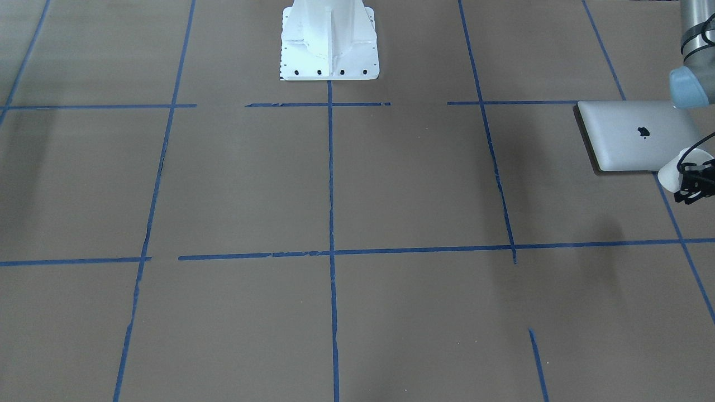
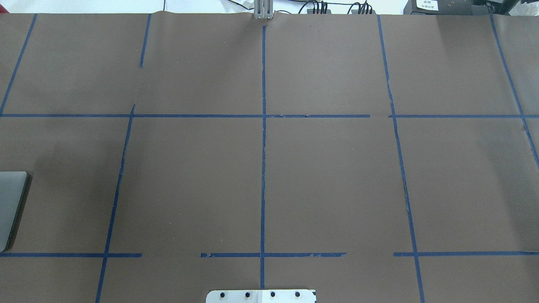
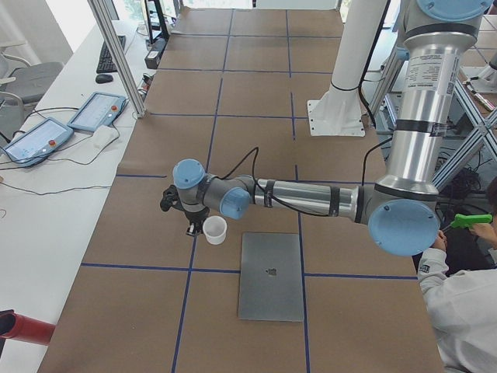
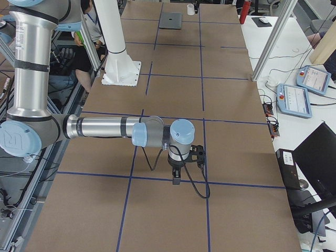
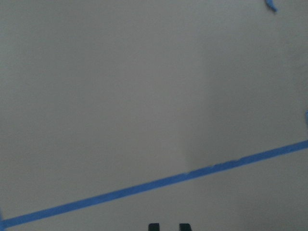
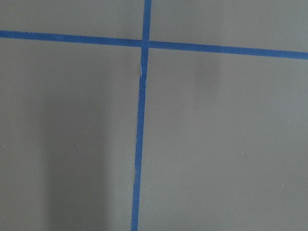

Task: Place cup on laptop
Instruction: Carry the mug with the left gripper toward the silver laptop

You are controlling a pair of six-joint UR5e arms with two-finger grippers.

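Observation:
Next, my left gripper sets the white cup down for me, on the dark logo of the closed silver laptop [image 1: 643, 138]. The cup is now held upright in the air just off the laptop's corner.
The white cup [image 3: 215, 229] is held upright in the air above the brown table, just off a corner of the closed silver laptop [image 3: 270, 276]. It also shows in the front-facing view [image 1: 670, 170], next to the laptop [image 1: 639, 137]. My left gripper [image 3: 190, 225] holds the cup, on the side away from the laptop. In the left wrist view its fingertips [image 5: 154, 226] stand close together over bare table with the cup out of sight. My right gripper [image 4: 176, 176] points down over a tape line far from both things; it is empty, but I cannot tell whether it is open or closed.
The white robot pedestal [image 1: 329, 42] stands at the table's middle back. Blue tape lines grid the table [image 2: 337, 176]. The laptop's edge [image 2: 10, 206] shows at the overhead view's left. Teach pendants [image 3: 97, 111] lie on the side bench. An operator [image 3: 466, 303] sits near the robot's base.

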